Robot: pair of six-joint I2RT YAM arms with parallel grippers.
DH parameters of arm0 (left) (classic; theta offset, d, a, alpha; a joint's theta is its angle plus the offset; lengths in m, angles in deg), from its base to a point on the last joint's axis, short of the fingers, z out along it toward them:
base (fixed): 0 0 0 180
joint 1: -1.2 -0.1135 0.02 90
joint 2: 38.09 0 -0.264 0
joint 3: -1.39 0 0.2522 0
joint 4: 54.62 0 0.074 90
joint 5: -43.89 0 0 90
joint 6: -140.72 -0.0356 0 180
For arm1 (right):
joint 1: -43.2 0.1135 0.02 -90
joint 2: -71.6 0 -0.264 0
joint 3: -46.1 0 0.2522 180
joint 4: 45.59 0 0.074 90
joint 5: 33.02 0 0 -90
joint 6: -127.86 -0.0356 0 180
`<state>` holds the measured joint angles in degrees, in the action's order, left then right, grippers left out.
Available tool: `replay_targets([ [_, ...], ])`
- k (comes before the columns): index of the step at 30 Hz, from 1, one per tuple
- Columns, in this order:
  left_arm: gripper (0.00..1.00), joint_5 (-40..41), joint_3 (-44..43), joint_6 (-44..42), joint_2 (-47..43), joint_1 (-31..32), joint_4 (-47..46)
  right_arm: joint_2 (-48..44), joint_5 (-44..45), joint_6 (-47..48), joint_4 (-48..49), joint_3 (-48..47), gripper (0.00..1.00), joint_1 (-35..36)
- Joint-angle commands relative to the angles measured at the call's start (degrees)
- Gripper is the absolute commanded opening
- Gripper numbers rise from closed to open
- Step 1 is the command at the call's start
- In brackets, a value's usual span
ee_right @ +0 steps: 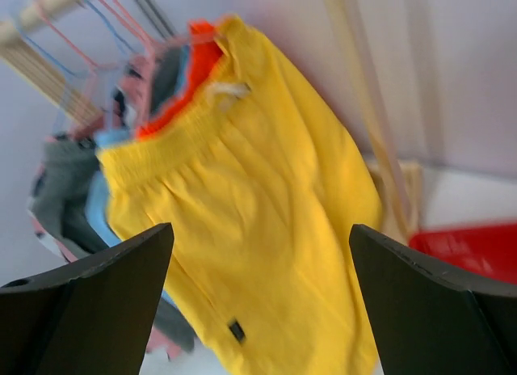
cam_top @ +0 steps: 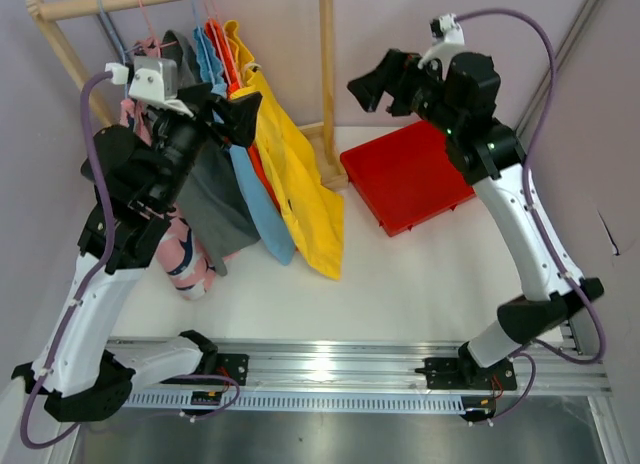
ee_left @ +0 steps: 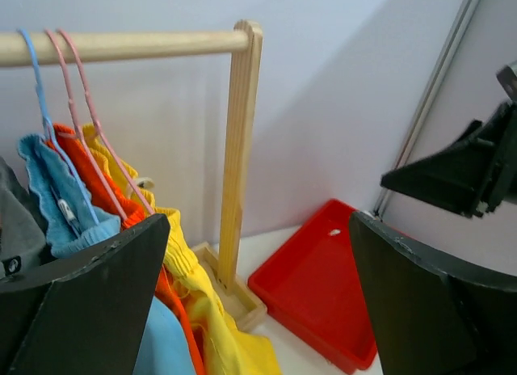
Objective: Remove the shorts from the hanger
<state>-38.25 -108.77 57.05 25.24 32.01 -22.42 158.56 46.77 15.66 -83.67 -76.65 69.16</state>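
Note:
My left gripper should grip the yellow shorts' pink hanger [cam_top: 220, 32] [ee_left: 100, 138] just below the hanger's twisted neck.
Several shorts hang side by side on thin wire hangers [ee_left: 74, 108] from a wooden rail [ee_left: 121, 45]. The yellow shorts [cam_top: 300, 174] are at the right end, then orange [ee_left: 81, 161], blue [cam_top: 262, 209] and grey [cam_top: 210, 199] ones. My left gripper [cam_top: 238, 119] is open and raised just in front of the hanging waistbands, holding nothing. In its wrist view the yellow shorts [ee_left: 194, 286] sit beside the left finger [ee_left: 97, 302]. My right gripper [cam_top: 378, 84] is open in the air to the right of the rack. It faces the yellow shorts [ee_right: 242, 149] from a distance.
A red tray [cam_top: 410, 174] lies on the white table right of the rack. The rack's upright post [cam_top: 327, 74] and its wooden foot [ee_left: 234, 290] stand between the shorts and the tray. A metal rail [cam_top: 330, 369] runs along the near edge.

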Motion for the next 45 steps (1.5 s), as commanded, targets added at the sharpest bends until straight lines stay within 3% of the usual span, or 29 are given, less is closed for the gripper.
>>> replay_targets([
  [1, 0.99, 1.4, 3.7, -3.6, -3.1, 0.3, -8.7, 6.7, -4.0, 2.3, -0.3, -12.6, 0.99, 1.6],
  [4, 0.99, 8.9, 0.0, -4.0, -0.9, 0.3, -3.6, 16.4, -2.8, 2.6, -2.2, -26.9, 0.99, 3.2],
  [6, 0.99, 16.7, -3.5, -3.5, 1.7, 0.3, 2.5, 25.7, -3.1, 2.4, -5.6, -41.8, 0.99, 4.2],
  [8, 1.00, 16.9, -3.2, -4.4, 1.8, 0.3, 3.8, 30.2, -3.2, 2.1, -4.9, -48.3, 0.99, 4.8],
  [13, 0.99, 22.2, 2.1, -3.1, 0.8, 0.2, 6.0, 29.4, -3.2, 4.4, 6.2, -38.8, 0.99, 7.5],
  [17, 0.99, 13.2, 2.0, -1.6, 3.0, -0.2, 4.1, 30.3, 5.4, 16.0, 0.2, -39.8, 0.99, 13.9],
  [18, 0.99, 11.6, -3.5, -0.9, 5.0, -0.2, 4.8, 29.6, 9.7, 17.3, -0.4, -38.5, 0.99, 15.0],
  [20, 0.99, 10.6, -9.4, 0.8, 13.6, -0.2, 10.3, 25.4, 12.9, 18.5, -0.1, -30.6, 0.99, 16.4],
  [21, 0.99, 10.7, -19.3, 0.9, 16.6, -0.2, 12.1, 23.4, 14.5, 18.1, 0.5, -26.8, 0.99, 16.5],
  [22, 0.98, 10.9, -22.1, 0.8, 19.5, -0.2, 13.4, 21.0, 15.1, 16.9, 1.5, -22.4, 0.99, 16.4],
  [23, 0.98, 12.3, -26.9, 0.7, 24.2, -0.2, 14.9, 15.8, 15.8, 16.7, 3.6, -13.1, 0.99, 16.2],
  [26, 0.98, 14.0, -35.3, 0.1, 29.6, -0.7, 15.3, 7.6, 18.9, 16.1, 8.2, 5.5, 0.99, 15.9],
  [28, 0.98, 15.6, -40.6, 0.0, 34.1, -1.5, 16.1, -0.3, 21.3, 16.0, 9.4, 13.1, 0.99, 15.5],
  [33, 0.98, 16.2, -43.1, 2.7, 38.1, -5.1, 18.1, -13.7, 23.5, 13.4, 9.5, 31.9, 0.99, 13.0],
  [37, 0.98, 15.6, -42.1, 3.3, 38.4, -7.1, 17.7, -23.4, 23.8, 11.9, 8.4, 40.3, 0.99, 11.4],
  [45, 0.97, 11.7, -44.5, 5.8, 40.9, -9.4, 18.4, -28.5, 22.6, 9.6, 7.9, 48.0, 0.99, 9.6],
])
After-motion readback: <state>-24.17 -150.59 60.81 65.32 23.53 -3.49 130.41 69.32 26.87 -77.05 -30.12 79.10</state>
